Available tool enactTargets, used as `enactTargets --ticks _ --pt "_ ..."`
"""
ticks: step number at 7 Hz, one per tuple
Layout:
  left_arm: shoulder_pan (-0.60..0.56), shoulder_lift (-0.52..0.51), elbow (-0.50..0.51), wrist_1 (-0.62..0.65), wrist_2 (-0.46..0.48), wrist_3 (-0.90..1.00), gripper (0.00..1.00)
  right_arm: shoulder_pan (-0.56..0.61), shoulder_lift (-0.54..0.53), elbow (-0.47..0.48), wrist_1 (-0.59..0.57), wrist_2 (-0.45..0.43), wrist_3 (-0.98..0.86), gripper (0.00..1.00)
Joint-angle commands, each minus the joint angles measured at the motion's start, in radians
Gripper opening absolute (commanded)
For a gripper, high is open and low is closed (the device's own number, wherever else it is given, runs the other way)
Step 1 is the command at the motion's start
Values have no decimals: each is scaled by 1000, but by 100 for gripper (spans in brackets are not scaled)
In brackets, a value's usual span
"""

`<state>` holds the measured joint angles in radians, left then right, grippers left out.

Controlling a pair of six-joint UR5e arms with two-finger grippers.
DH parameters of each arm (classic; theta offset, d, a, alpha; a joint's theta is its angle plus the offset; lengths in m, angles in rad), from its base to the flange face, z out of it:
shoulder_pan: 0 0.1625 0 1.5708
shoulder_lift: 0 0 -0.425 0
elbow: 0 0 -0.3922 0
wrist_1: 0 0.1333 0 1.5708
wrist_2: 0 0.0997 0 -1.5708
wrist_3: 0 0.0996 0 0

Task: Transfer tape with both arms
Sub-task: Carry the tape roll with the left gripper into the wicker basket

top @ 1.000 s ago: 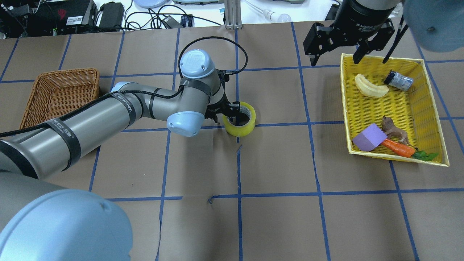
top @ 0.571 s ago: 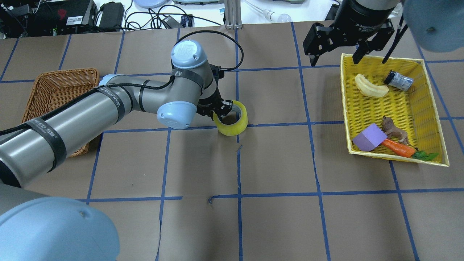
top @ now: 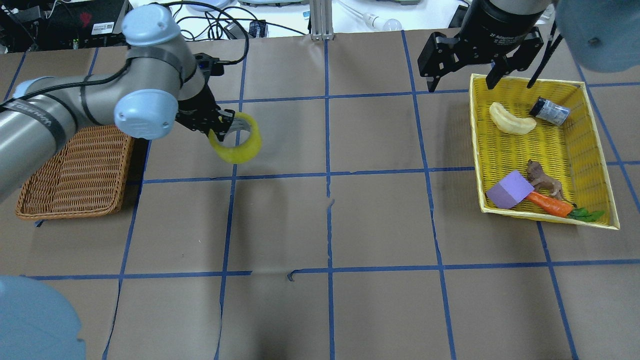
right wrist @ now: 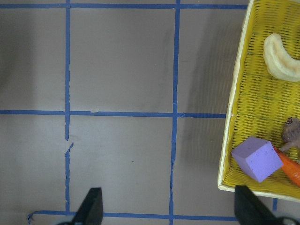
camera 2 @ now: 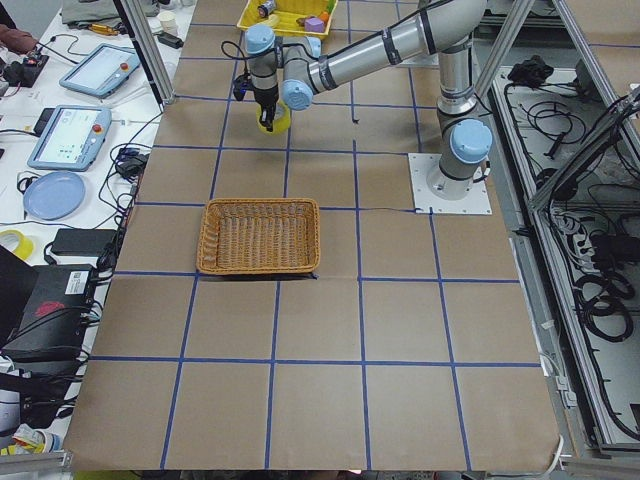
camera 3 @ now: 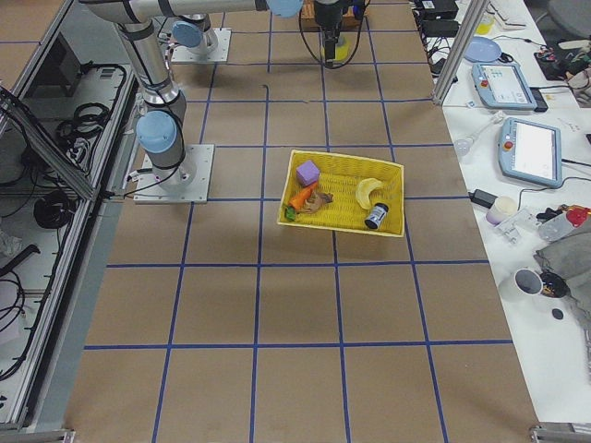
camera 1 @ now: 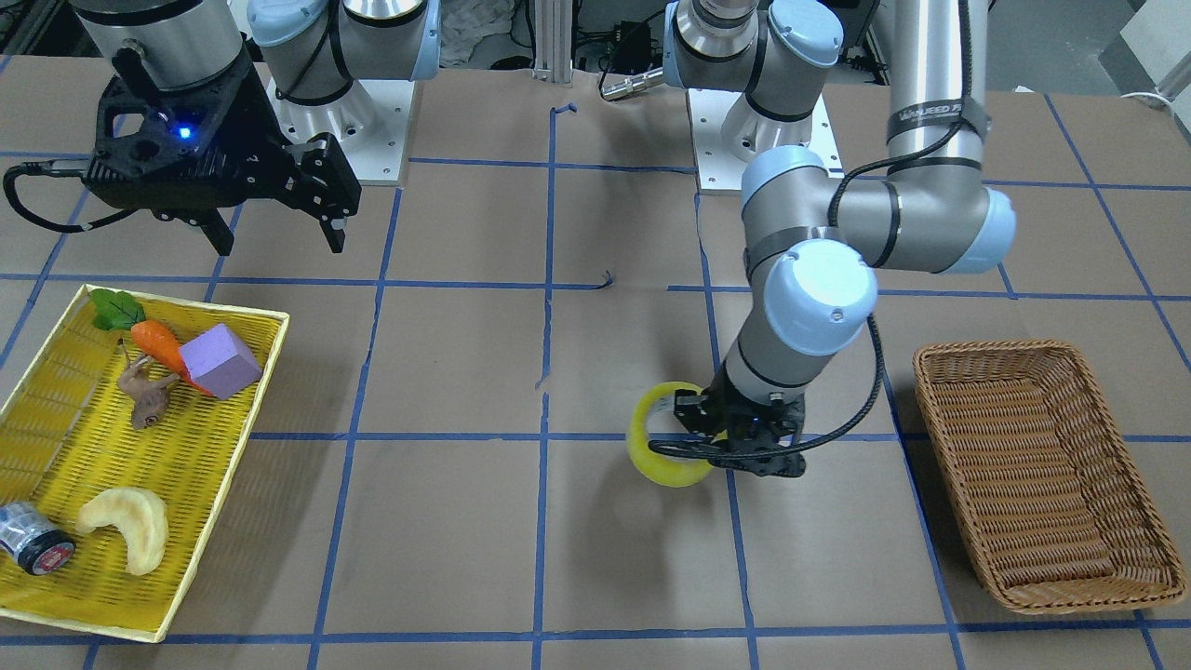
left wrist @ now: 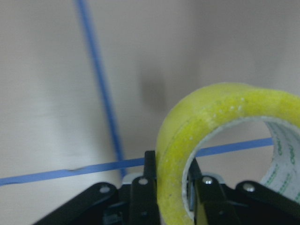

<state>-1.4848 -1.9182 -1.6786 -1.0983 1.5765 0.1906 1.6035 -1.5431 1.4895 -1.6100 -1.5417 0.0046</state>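
Note:
My left gripper needs to release the tape inside the wicker basket [camera 1: 1007,435], close to the basket's rim that faces the yellow tray.
The tape [top: 239,145] is a yellow roll with a grey-white core, held tilted above the table. My left gripper [top: 220,126] is shut on its wall, one finger inside the ring and one outside, as the left wrist view shows [left wrist: 171,187] with the tape [left wrist: 211,112] large in front. In the front view the tape [camera 1: 656,461] hangs from that gripper [camera 1: 716,445], left of the wicker basket [camera 1: 1042,465]. My right gripper [top: 462,75] is open and empty, hovering at the far corner of the yellow tray [top: 478,150]; it also shows in the front view [camera 1: 279,244].
The brown wicker basket [top: 70,175] lies just left of the tape. The yellow tray [camera 1: 56,409] holds a banana [top: 510,120], a purple block [top: 509,189], a carrot [top: 550,204], a toy horse [top: 542,179] and a dark jar [top: 549,111]. Blue tape lines grid the brown table.
My left arm has lifted the tape off the table and carried it left and back, toward the wicker basket. The right gripper has not moved.

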Motion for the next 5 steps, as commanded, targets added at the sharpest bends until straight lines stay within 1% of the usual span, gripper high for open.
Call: enactTargets --ticks 1,2,3,4,5 --pt "209 19 2 -6 10 166 0 0 0 0 1 0 0 100" --pt "300 19 0 4 11 297 0 1 0 0 1 0 0 100" --pt "375 15 0 6 8 385 0 1 0 0 1 0 0 100" --pt "427 8 0 15 8 441 0 1 0 0 1 0 0 100" --pt "470 -10 -3 49 8 536 0 1 -2 0 1 0 0 100"
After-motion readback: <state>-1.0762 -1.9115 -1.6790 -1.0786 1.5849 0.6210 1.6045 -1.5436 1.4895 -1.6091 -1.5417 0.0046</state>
